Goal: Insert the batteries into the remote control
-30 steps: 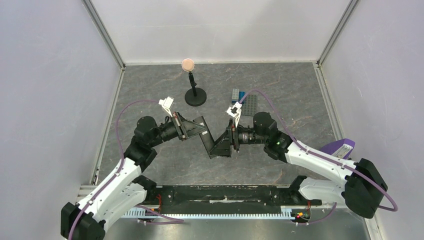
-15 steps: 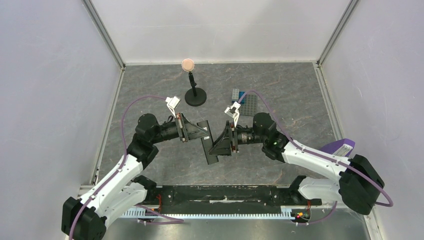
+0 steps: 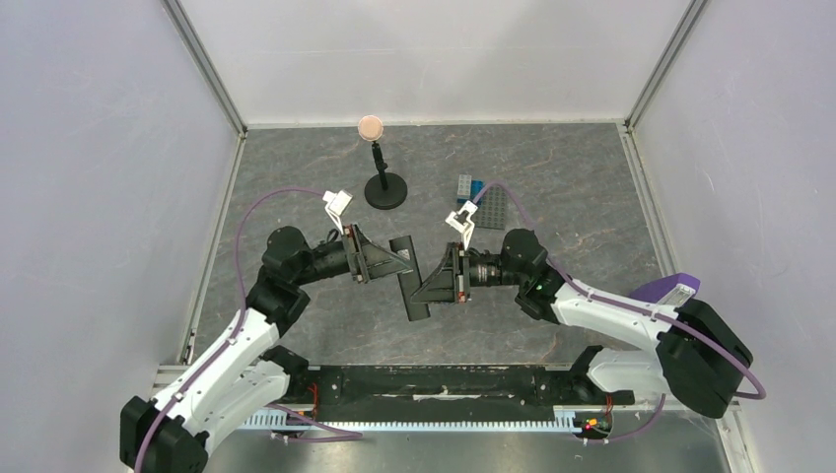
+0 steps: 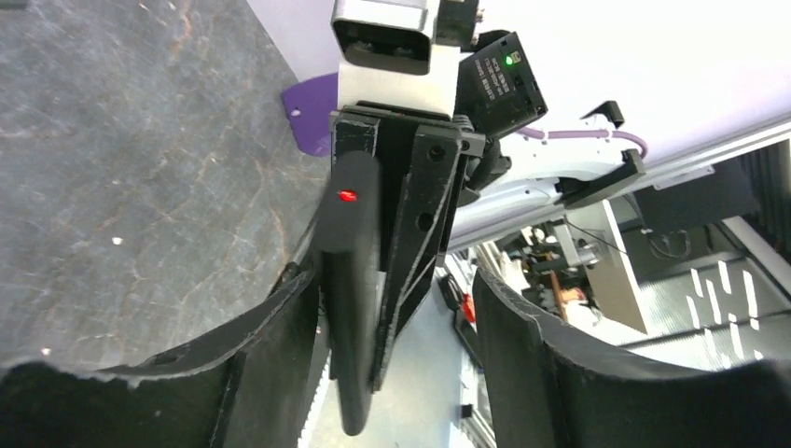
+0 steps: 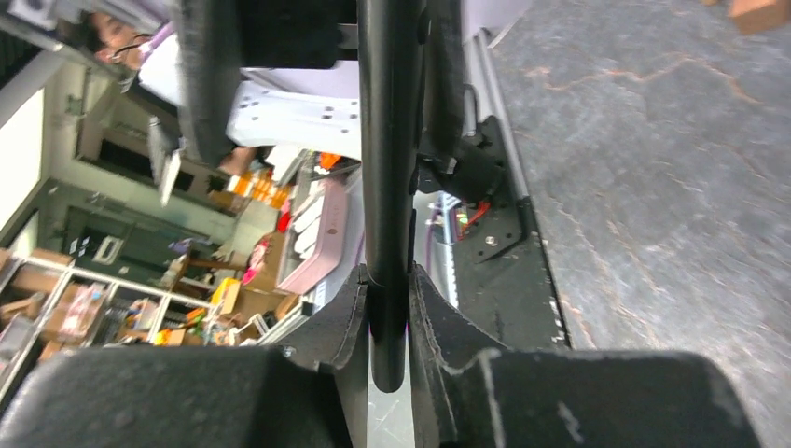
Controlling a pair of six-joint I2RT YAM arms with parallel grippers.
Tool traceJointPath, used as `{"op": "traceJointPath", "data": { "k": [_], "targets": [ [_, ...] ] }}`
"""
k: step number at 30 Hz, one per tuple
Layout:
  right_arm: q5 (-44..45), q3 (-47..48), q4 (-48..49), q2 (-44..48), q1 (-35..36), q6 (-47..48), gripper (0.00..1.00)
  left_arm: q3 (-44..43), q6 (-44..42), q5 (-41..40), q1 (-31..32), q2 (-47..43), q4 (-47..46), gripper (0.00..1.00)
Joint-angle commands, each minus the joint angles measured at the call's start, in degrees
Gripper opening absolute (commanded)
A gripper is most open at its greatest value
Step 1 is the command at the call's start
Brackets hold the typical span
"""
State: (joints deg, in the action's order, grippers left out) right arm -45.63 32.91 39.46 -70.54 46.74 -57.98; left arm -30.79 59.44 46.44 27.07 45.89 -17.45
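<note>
My right gripper is going to let go of the remote control on the bare table (image 3: 520, 260) just in front of the grey studded baseplate.
The remote control (image 3: 409, 279), a long black bar, hangs in the air above the middle of the table between both arms. My right gripper (image 3: 427, 288) is shut on it; in the right wrist view both pads press the remote control (image 5: 387, 168) edge-on inside the right gripper (image 5: 388, 297). My left gripper (image 3: 391, 262) is open around the same bar. In the left wrist view the remote control (image 4: 352, 308) lies close against the left finger (image 4: 266, 350), with a wide gap to the other finger, inside the left gripper (image 4: 392, 364). The batteries are out of view.
A black stand (image 3: 384, 187) topped by a pinkish ball (image 3: 371, 126) rises at the back centre. A grey studded baseplate (image 3: 492, 205) with blue bricks (image 3: 469, 186) lies back right. A purple object (image 3: 672, 290) sits by the right wall. White walls enclose the table.
My right gripper has closed onto the remote control. My left gripper, shut on it before, has opened and let go. Both arms shifted slightly nearer each other.
</note>
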Motion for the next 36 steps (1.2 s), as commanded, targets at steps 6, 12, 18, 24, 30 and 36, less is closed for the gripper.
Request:
{"op": "traceJointPath", "data": {
  "k": [6, 12, 18, 24, 30, 36],
  "targets": [
    [29.67, 5.81, -36.67, 4.96, -1.91, 22.76, 0.08, -9.75, -13.93, -35.54, 0.0, -8.66, 37.77, 0.74],
    [65.21, 6.7, -56.32, 1.93, -6.44, 31.82, 0.08, -10.78, -14.27, -45.36, 0.0, -10.82, 46.19, 0.73],
    [82.53, 5.18, -59.96, -3.33, -13.03, 35.05, 0.08, -11.76, -13.93, -46.17, 0.01, -8.99, 49.26, 0.71],
    [89.07, 5.54, -60.81, -7.97, -14.0, 37.05, 0.11, -11.58, -13.04, -46.22, 0.0, -8.24, 49.35, 0.7],
    [87.7, 6.65, -62.32, -13.14, -14.1, 36.37, 0.24, -10.99, -12.94, -47.26, 0.0, -8.52, 49.01, 0.7],
    [81.17, 6.82, -61.47, -13.18, -14.22, 35.67, 0.33, -10.52, -12.59, -47.74, 0.03, -9.18, 48.64, 0.7]
  ]
}}
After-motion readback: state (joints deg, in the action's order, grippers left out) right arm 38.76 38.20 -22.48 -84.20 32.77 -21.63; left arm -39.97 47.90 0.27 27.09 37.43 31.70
